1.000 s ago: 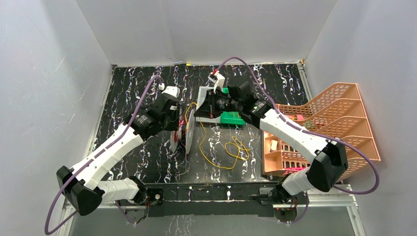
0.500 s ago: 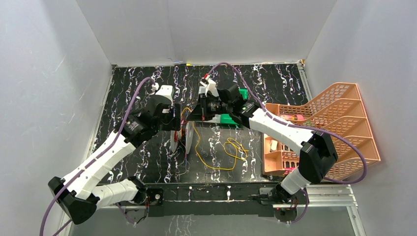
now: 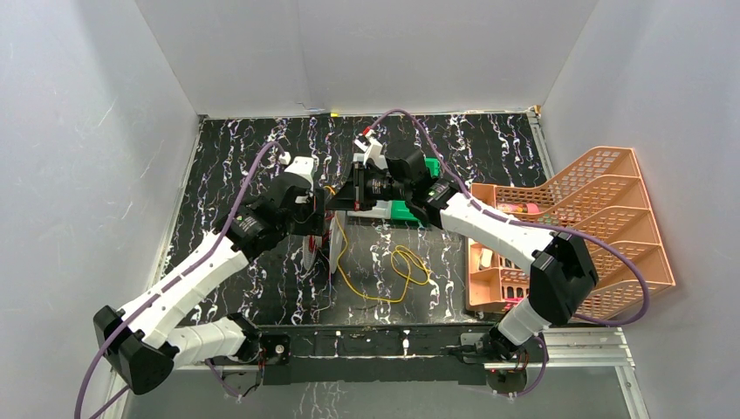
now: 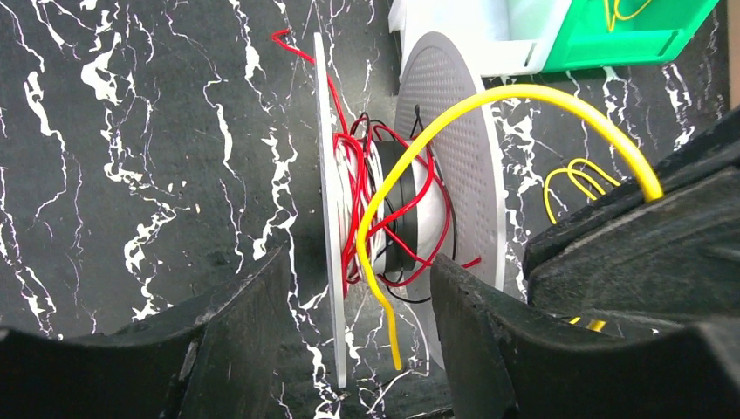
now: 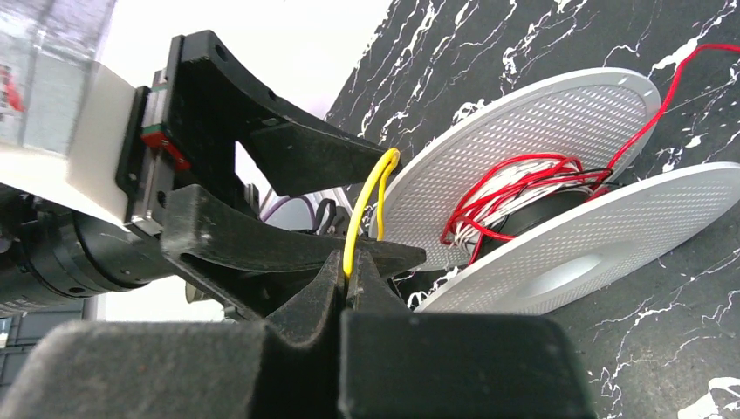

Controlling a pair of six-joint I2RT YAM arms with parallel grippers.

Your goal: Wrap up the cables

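The yellow cable's loose end hangs loose beside the spool's edge, so next my left gripper pinches the cable's end and the spool's edge together [image 4: 338,349] before my right gripper opens.
The white perforated spool [image 4: 454,157] stands on edge on the black marbled table, its hub tangled with red, black and white wires. It also shows in the top view [image 3: 325,249] and the right wrist view [image 5: 558,218]. One yellow cable [image 4: 524,92] arcs from my right gripper over a flange and down across the hub; its free end hangs near the table. My right gripper [image 5: 347,266] is shut on this cable just above the spool [image 3: 342,194]. My left gripper [image 4: 358,266] is open, its fingers astride the spool [image 3: 319,209]. Loose yellow loops [image 3: 397,271] lie on the table.
A green and white box [image 3: 408,209] sits right behind the spool, under the right arm. An orange perforated rack [image 3: 593,227] with compartments stands at the right edge. Purple arm cords arc above both arms. Grey walls close in left, back and right.
My right gripper has moved left over the spool with the yellow cable. My left gripper has come closer to the spool. The loose loops on the table have shifted slightly left.
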